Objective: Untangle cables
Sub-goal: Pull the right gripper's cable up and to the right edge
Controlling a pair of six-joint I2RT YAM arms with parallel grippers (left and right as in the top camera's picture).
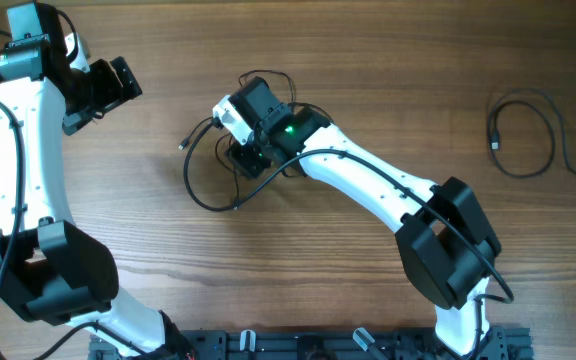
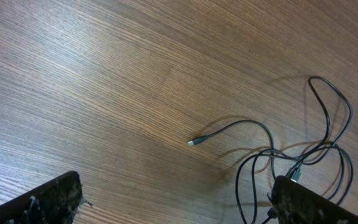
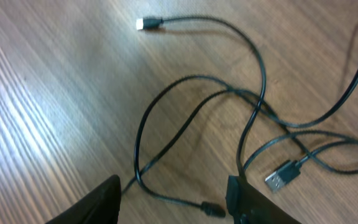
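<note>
I see the small plug's cable crossing the barrel plug's cable beside my right gripper, so I should take the small plug's cable (image 3: 244,140) with that gripper and draw it clear of the tangle.
A tangle of thin black cables (image 1: 208,175) lies at the table's middle, with loops spreading left and a small plug (image 1: 182,146) pointing left. My right gripper (image 1: 246,158) hangs right over this tangle. In the right wrist view it (image 3: 173,205) is open, and a cable strand ending in a small barrel plug (image 3: 213,210) lies between the fingers, unclamped. A USB plug (image 3: 283,175) rests just right of the right finger. My left gripper (image 1: 103,100) stands wide open at the far left, away from the cables (image 2: 291,155), with nothing between its fingers (image 2: 48,202).
A separate black cable (image 1: 533,135) lies looped near the table's right edge, apart from the tangle. The arms' base rail (image 1: 318,345) runs along the front edge. Bare wood lies between the left gripper and the tangle.
</note>
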